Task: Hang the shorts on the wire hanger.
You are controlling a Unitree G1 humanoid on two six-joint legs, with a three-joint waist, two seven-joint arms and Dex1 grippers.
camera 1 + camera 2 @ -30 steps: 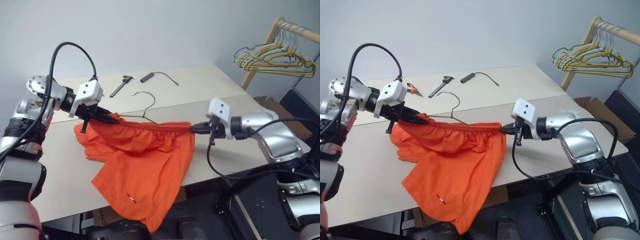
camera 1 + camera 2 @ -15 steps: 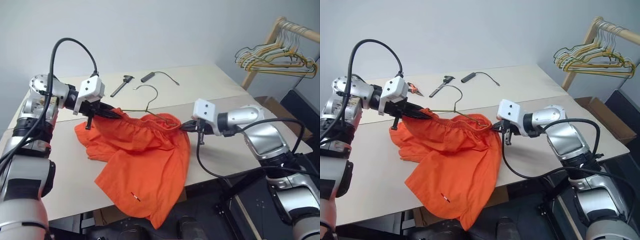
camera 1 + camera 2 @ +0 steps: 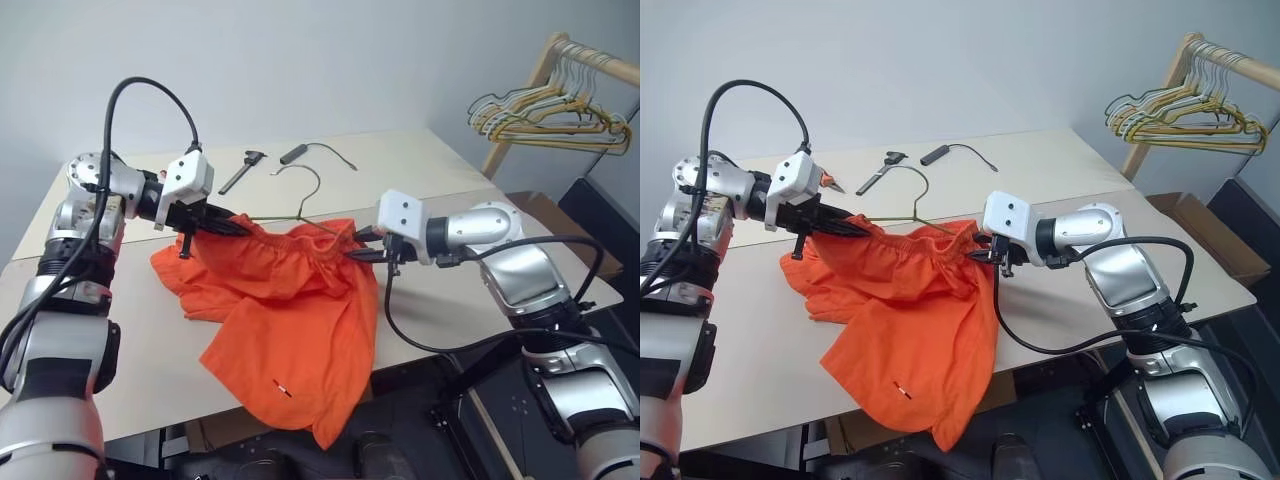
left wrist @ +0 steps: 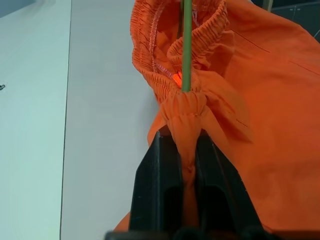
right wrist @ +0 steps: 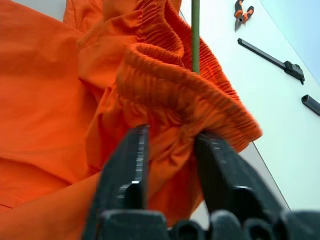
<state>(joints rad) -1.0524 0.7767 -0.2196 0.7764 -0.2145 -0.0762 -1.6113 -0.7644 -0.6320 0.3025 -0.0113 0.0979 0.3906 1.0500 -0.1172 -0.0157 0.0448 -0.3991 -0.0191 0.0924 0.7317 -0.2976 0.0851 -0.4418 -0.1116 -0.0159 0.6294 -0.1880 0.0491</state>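
Observation:
Next, I pinch the gathered fabric (image 5: 172,135) just below with my right gripper and pull the waistband straight along the hanger, because the waistband's end bunches loosely over the hanger.
The orange shorts (image 3: 290,310) drape over the table's front edge, their waistband bunched between my two grippers. My left gripper (image 4: 182,137) is shut on one end of the waistband, and the thin olive wire hanger (image 4: 186,45) runs out from that pinch. The hanger's hook (image 3: 309,196) stands up behind the shorts. My right gripper (image 5: 170,135) is at the waistband's other end. Its fingers (image 5: 127,165) stand apart with gathered fabric lying loosely between them, and the hanger wire (image 5: 195,35) passes just beyond it.
Black calipers (image 3: 243,170), a black cabled tool (image 3: 295,154) and orange-handled pliers (image 3: 828,181) lie at the back of the table (image 3: 420,170). A wooden rack with a bunch of wire hangers (image 3: 550,105) stands at the far right, with a cardboard box (image 3: 1215,245) below.
My right gripper has moved left toward the left one, so the stretched waistband has gone slack and bunched. Its fingers, pinched on the fabric before, have parted. The left gripper keeps its hold.

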